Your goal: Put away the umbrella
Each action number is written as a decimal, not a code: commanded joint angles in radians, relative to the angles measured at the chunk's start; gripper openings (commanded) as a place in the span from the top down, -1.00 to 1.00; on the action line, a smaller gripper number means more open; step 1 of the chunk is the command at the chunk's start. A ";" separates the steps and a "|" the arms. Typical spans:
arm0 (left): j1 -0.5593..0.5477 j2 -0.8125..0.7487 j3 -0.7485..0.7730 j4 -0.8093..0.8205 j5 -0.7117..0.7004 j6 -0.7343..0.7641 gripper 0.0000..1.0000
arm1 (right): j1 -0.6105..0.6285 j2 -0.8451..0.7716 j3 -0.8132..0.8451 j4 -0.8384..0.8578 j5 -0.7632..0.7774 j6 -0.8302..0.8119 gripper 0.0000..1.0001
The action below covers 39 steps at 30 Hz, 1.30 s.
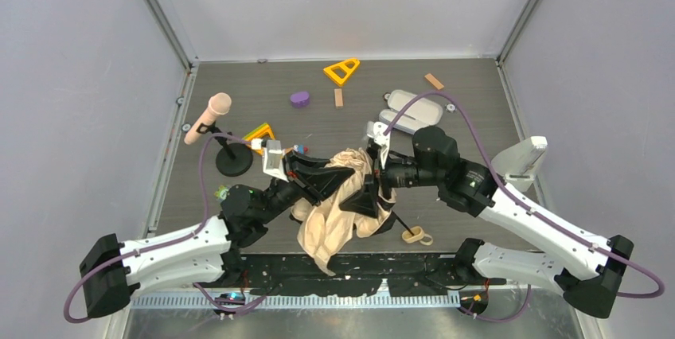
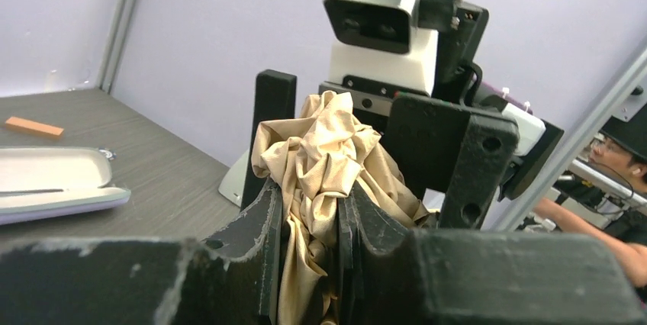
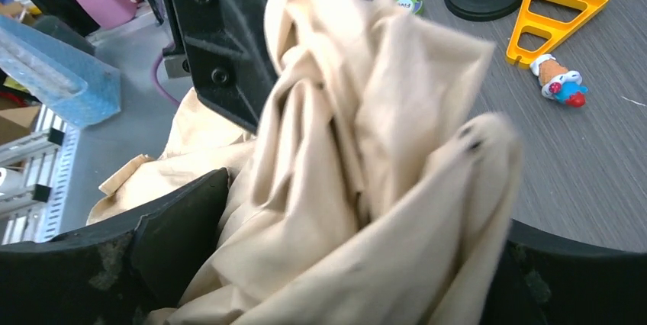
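My right gripper is going to close on the umbrella's bunched fabric [image 1: 383, 199] [image 3: 336, 279], at the end closest to the tan handle.
The umbrella [image 1: 338, 208] is a crumpled beige bundle of fabric at the near middle of the table, held up between both arms. Its thin black shaft runs right to the tan handle with a loop [image 1: 415, 235], which hangs above the table. My left gripper [image 1: 333, 178] is shut on a fold of the fabric, which shows pinched between the pads in the left wrist view [image 2: 309, 203]. My right gripper [image 1: 371, 186] faces it from the right. Its jaws stand wide apart around the bunched fabric [image 3: 358, 241], which fills the gap and hides the fingertips.
A pink-headed microphone [image 1: 208, 114] stands on a black stand at the left. A lavender-grey case [image 1: 412, 110] lies open at the back right. A yellow triangle [image 1: 342, 71], a purple piece [image 1: 299, 99], wooden blocks [image 1: 434, 81] and a small toy [image 3: 561, 81] lie around.
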 commanded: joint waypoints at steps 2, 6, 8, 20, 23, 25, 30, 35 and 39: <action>0.003 -0.067 -0.015 0.205 -0.158 -0.058 1.00 | 0.038 0.004 -0.061 0.081 0.084 -0.050 -0.90; 0.003 -0.055 -0.015 0.252 -0.146 -0.115 1.00 | 0.054 0.056 -0.059 0.104 0.098 -0.095 -0.91; 0.002 -0.048 -0.020 0.283 -0.148 -0.151 1.00 | 0.066 0.094 -0.044 0.096 0.123 -0.143 -0.94; 0.004 -0.074 -0.063 0.359 -0.238 -0.216 1.00 | 0.161 0.296 -0.004 0.281 0.417 -0.267 -0.90; 0.004 -0.095 -0.087 0.377 -0.272 -0.232 1.00 | 0.184 0.344 -0.012 0.395 0.517 -0.271 -0.90; 0.004 -0.108 -0.101 0.382 -0.292 -0.241 1.00 | 0.195 0.377 -0.024 0.468 0.583 -0.271 -0.90; 0.003 -0.135 -0.128 0.390 -0.330 -0.248 1.00 | 0.210 0.448 -0.042 0.638 0.810 -0.258 -0.84; 0.004 -0.137 -0.131 0.391 -0.340 -0.234 1.00 | 0.210 0.480 -0.035 0.704 0.937 -0.250 0.36; 0.006 -0.162 -0.111 0.311 -0.330 -0.212 1.00 | 0.200 0.446 -0.055 0.701 0.922 -0.254 0.85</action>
